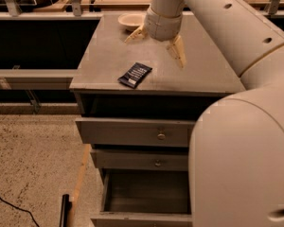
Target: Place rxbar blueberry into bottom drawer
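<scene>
The rxbar blueberry's far end (140, 69) points well to the right of the cream bowl. My gripper goes there next and closes across its long sides.
The rxbar blueberry (135, 74), a flat dark navy bar with white lettering, lies on the grey cabinet top (203, 70) near its front left edge. My gripper (156, 46) hangs above the cabinet top, behind and to the right of the bar, with its two cream fingers (177, 52) spread wide apart and nothing between them. The bottom drawer (146, 193) stands pulled out below, its dark inside showing. My arm and body cover the right side of the view.
A cream bowl (132, 21) sits at the back of the cabinet top, partly behind the gripper. Two shallower drawers with brass knobs (161, 136) are above the open one, the upper pulled out slightly. A black cable (9, 205) lies on the speckled floor at left.
</scene>
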